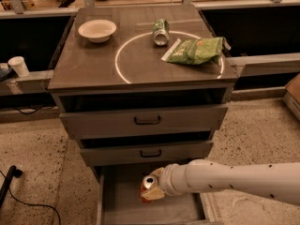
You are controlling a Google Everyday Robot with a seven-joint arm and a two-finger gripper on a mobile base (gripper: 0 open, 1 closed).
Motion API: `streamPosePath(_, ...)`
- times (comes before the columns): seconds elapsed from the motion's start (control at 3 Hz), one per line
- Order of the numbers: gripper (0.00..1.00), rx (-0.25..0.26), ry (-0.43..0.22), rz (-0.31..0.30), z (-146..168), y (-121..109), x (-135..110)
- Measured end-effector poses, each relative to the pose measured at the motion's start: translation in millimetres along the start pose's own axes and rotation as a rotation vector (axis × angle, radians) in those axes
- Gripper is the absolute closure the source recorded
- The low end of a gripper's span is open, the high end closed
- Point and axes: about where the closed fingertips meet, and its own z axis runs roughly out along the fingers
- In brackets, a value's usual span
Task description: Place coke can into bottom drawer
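Next, I set the coke can down with my gripper on the grey bottom near the middle of the open bottom drawer [146,201].
The coke can [148,185], red with a silver top, is held upright in my gripper [152,190] over the open bottom drawer [126,205]. The white arm reaches in from the right, and the gripper sits at the drawer's middle, just in front of the middle drawer's face. The gripper is shut on the can, which sits low in the drawer, close to the flat grey floor. Whether the can touches the floor cannot be told.
The cabinet top [84,64] carries a white bowl [97,30], a green-and-silver can [161,32] on its side and a green chip bag [197,50]. Two upper drawers with black handles [147,120] stand slightly open. A white cup [18,65] stands at the left; a black cable [11,182] lies on the floor.
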Motion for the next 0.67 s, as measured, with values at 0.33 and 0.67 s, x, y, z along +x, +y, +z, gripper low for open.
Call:
streamPosePath(0.33,1.0,0.088,-0.09,-0.017,25,-31,22)
streamPosePath(0.67,1.0,0.111,-0.12,-0.018,67,-49,57)
